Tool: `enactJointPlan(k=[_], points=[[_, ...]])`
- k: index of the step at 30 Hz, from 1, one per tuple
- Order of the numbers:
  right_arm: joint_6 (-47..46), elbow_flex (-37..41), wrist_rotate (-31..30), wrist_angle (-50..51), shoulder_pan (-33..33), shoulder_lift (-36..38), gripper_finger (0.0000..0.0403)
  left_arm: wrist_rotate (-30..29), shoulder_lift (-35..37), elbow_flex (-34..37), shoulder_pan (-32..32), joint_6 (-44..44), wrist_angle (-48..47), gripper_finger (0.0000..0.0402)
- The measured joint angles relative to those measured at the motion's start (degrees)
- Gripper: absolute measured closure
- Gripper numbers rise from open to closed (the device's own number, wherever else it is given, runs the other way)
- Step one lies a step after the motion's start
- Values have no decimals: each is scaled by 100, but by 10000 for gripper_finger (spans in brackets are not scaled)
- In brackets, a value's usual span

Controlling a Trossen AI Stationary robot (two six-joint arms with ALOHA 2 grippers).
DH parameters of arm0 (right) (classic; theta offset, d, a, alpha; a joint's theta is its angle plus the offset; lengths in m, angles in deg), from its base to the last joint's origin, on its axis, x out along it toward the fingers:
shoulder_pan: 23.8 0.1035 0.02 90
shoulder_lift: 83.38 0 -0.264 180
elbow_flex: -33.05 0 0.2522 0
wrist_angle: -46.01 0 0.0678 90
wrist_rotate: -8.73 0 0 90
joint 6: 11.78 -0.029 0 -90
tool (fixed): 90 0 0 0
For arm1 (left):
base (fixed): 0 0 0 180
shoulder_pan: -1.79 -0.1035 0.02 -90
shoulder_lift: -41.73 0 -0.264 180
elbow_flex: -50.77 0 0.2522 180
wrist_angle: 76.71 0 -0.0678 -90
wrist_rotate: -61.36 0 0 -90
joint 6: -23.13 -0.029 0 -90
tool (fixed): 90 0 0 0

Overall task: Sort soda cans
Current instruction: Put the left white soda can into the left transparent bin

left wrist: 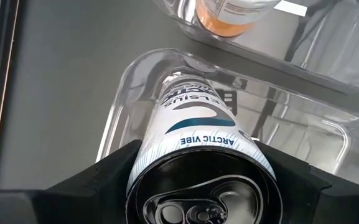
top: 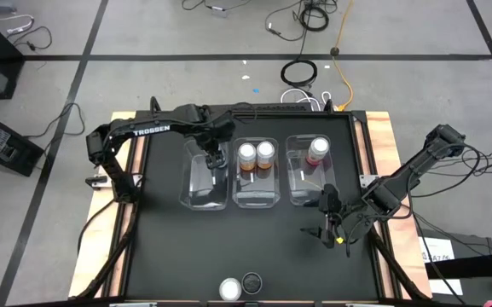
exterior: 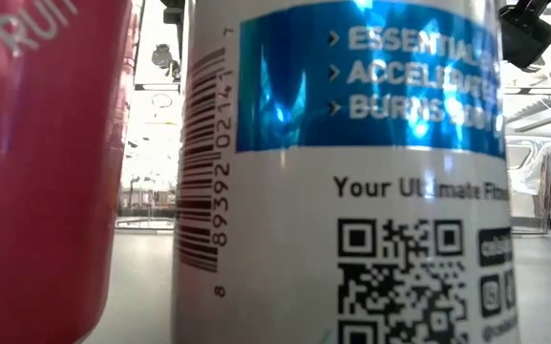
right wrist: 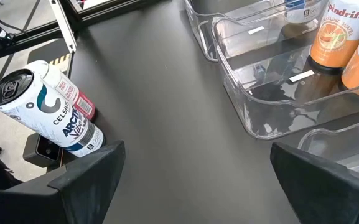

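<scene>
Next, my left gripper puts the silver-white can down in the far corner of the bin point(top: 219, 162) point(left wrist: 190, 87) below it, close to the orange cans.
My left gripper point(top: 215, 159) is over the far end of the left clear bin point(top: 196, 192), shut on a silver-white can point(left wrist: 195, 118) that stands down inside the bin. Two orange cans point(top: 246, 156) point(top: 265, 153) stand upright in the middle bin. A pink can point(top: 317, 150) stands upright in the right bin. A second silver can point(right wrist: 42, 112) and a pink can point(right wrist: 78, 99) stand side by side on the table at its near edge; they fill the low view point(exterior: 351, 191) point(exterior: 36, 172). My right gripper point(top: 329, 215) is open and empty, just near of the right bin. My left gripper pinches the silver-white can between its two fingers point(left wrist: 101, 177), on opposite sides of its wall just below the top rim point(left wrist: 149, 158). The fingers come from above, pointing down. The can is upright inside the left bin; I cannot tell whether its base touches the bin floor.
The three clear bins stand side by side across the far half of the black mat point(top: 169, 247). The mat's wooden border point(top: 382, 145) and loose cables run along the table's sides. There is bare mat between the bins and the two cans at the near edge.
</scene>
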Motion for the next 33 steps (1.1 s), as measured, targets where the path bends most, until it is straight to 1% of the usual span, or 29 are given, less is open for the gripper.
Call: enactJointPlan(k=[7,22,33], points=[[0,0,0,5,2,2,9,-42,0,0,18,155,68,121],[42,0,0,60,1,1,9,-32,-1,0,4,170,62,120],[17,0,0,86,2,2,9,102,-372,-42,-46,172,-24,120]])
